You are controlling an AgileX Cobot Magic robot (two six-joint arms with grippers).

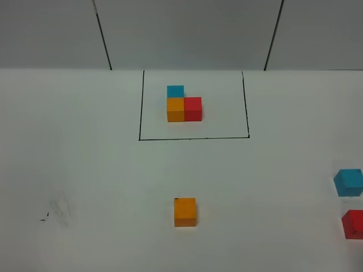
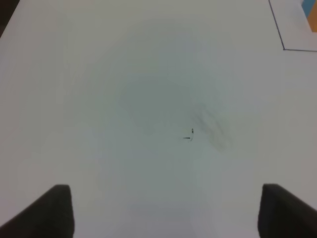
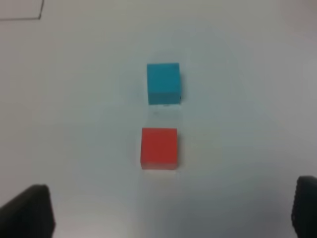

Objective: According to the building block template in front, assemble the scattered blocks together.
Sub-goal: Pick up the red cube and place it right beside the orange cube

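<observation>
My right gripper needs to close on the opposite sides (image 1: 354, 224) (image 3: 159, 148) of the loose red cube, which is in front of the loose blue cube.
The template (image 1: 184, 103) is an L of joined blue, orange and red cubes inside a thin black drawn rectangle (image 1: 193, 137) at the back middle of the table. The loose orange cube (image 1: 185, 212) stands alone at the front middle. The loose blue cube (image 1: 348, 182) and red cube (image 1: 353, 224) sit at the far right edge; the right wrist view shows the blue cube (image 3: 163, 83) and the red cube (image 3: 159, 148) a small gap apart. My right gripper (image 3: 173, 210) is open and empty, short of them. My left gripper (image 2: 166, 210) is open over bare table.
A faint smudge with small black marks (image 1: 59, 211) lies on the white table at the front left; it also shows in the left wrist view (image 2: 210, 130). A grey panelled wall (image 1: 187, 34) stands behind the table. Neither arm shows in the high view.
</observation>
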